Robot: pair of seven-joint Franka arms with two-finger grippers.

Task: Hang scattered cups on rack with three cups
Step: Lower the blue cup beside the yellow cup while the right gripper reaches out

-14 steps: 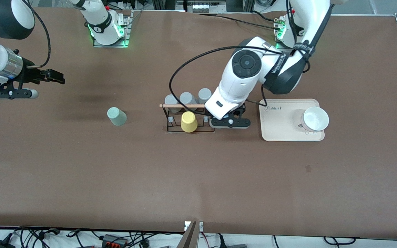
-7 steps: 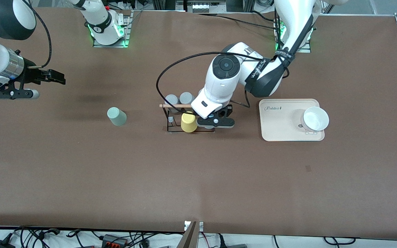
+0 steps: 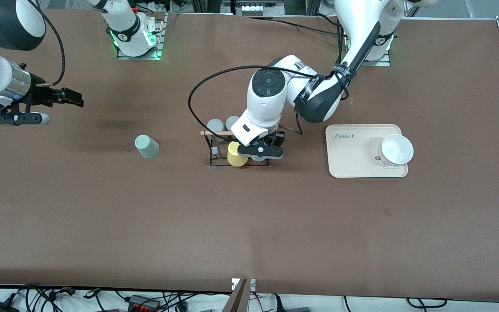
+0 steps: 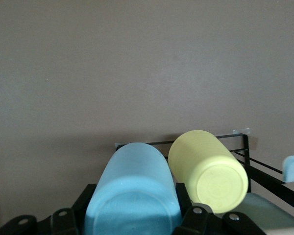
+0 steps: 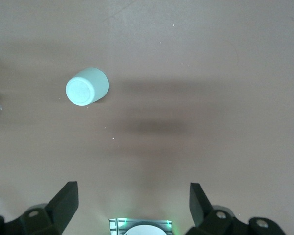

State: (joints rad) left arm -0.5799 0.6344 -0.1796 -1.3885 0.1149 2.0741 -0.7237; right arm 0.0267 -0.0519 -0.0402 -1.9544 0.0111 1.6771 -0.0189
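Note:
My left gripper needs to release the light blue cup on the rack [image 3: 257, 160] [image 4: 135, 193], next to the yellow cup.
My left gripper [image 3: 258, 155] is shut on the light blue cup [image 4: 132, 188] and holds it upside down over the rack [image 3: 212, 158], close beside the yellow cup [image 3: 235, 154]. In the left wrist view the black fingers [image 4: 89, 197] clamp both sides of the blue cup, with the yellow cup [image 4: 208, 169] and the rack's black wire [image 4: 246, 149] next to it. The mint-green cup [image 3: 146, 146] stands upside down on the table toward the right arm's end, and shows in the right wrist view [image 5: 86, 86]. My right gripper [image 3: 72, 98] is open and empty, held above the table.
Two grey cups [image 3: 216, 125] hang on the rack under its wooden rod [image 3: 215, 133]; a grey peg [image 4: 292, 168] sticks up nearby. A beige tray [image 3: 349, 156] with a white bowl [image 3: 396, 149] lies toward the left arm's end.
My left arm has moved along the rack toward the right arm's end with the blue cup, and now covers the third grey cup and part of the yellow one. The right arm has not moved.

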